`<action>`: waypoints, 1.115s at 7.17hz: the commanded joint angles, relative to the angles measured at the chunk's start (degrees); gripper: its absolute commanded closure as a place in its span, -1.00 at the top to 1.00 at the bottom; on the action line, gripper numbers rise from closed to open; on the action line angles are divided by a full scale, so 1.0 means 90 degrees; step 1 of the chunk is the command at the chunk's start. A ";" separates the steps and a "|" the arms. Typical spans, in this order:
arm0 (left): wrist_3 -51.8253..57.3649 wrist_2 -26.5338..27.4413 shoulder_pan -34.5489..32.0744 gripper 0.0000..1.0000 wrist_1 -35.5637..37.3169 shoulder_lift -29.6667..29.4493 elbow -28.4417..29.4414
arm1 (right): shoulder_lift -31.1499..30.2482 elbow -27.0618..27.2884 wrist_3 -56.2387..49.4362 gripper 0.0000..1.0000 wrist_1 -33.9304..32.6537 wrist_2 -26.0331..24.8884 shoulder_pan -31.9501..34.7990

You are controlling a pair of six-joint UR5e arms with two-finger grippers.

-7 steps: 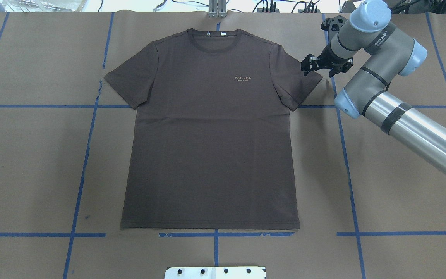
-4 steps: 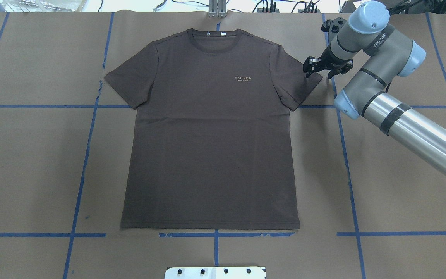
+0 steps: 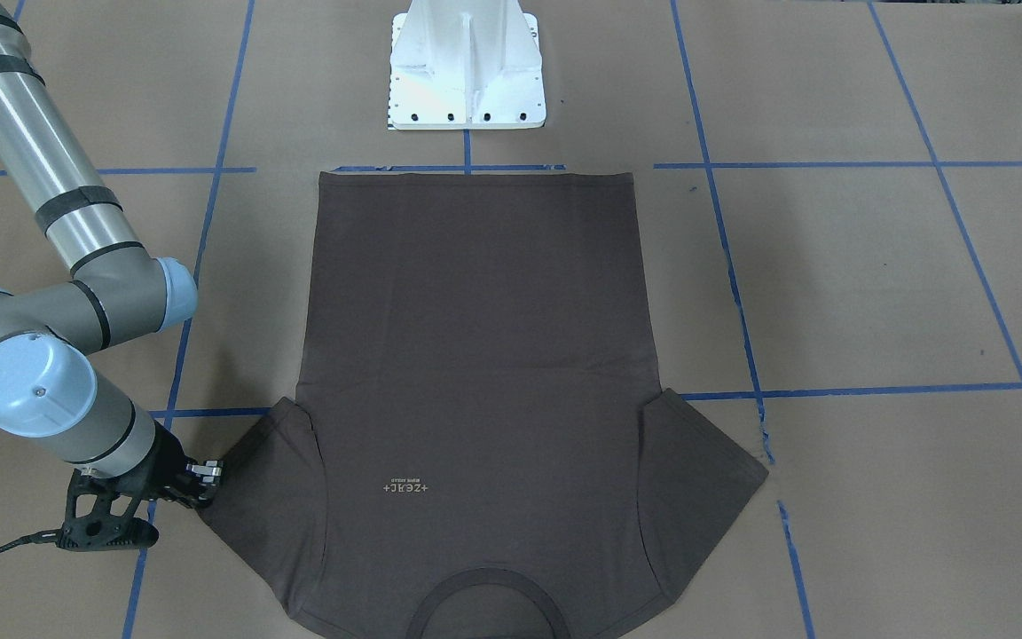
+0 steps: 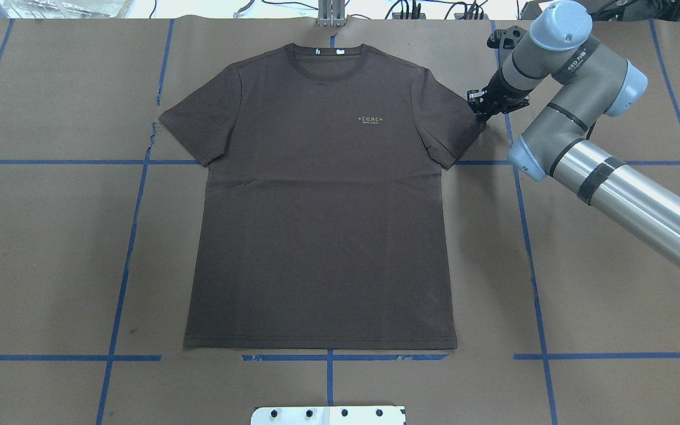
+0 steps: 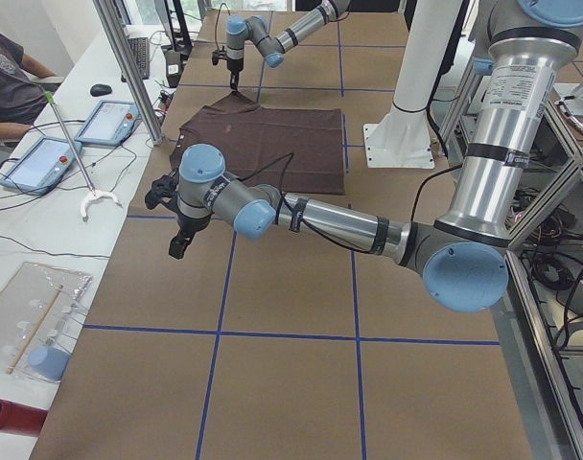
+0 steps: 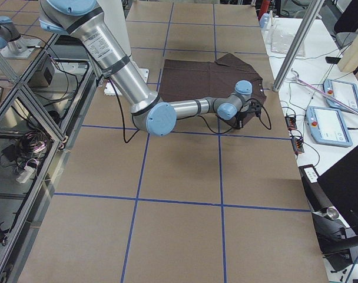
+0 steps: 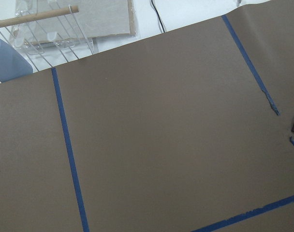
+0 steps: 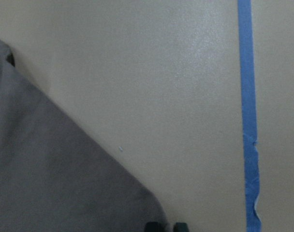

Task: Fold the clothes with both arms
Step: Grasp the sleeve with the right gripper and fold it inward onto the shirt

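The end of the sleeve, now low on the table, will be let go by my right gripper above the T-shirt's chest (image 3: 407, 458), so that it will cover the small ZEAL logo.
The dark grey-brown T-shirt (image 4: 322, 200) lies flat and face up on the brown paper, collar at the far edge; it also shows in the front-facing view (image 3: 475, 355). My right gripper (image 4: 481, 108) is at the tip of the shirt's right-hand sleeve (image 4: 464, 124), low on the table. In the right wrist view its fingertips (image 8: 153, 226) stand close together at the sleeve corner (image 8: 65, 183). My left gripper (image 5: 181, 240) shows only in the exterior left view, hanging over bare paper away from the shirt; I cannot tell whether it is open or shut.
The white pedestal base (image 3: 467, 71) stands just behind the shirt's hem. Blue tape lines (image 4: 529, 248) cross the paper. An operator's bench with tablets (image 5: 42, 158) runs along the far table edge.
My right gripper has moved down onto the sleeve tip, and its fingers have gone from wide apart to closed together. The shirt has not moved.
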 commanded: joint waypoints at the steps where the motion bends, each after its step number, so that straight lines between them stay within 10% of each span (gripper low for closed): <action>1: -0.0008 0.0000 0.0000 1.00 0.0008 -0.0003 0.0003 | 0.0034 0.0182 -0.0019 -1.00 0.0021 0.0054 0.0018; 8: -0.0008 0.0000 -0.0010 1.00 0.0008 0.0016 0.0003 | 0.1254 0.0380 0.0254 -1.00 0.0011 -0.0350 -0.0624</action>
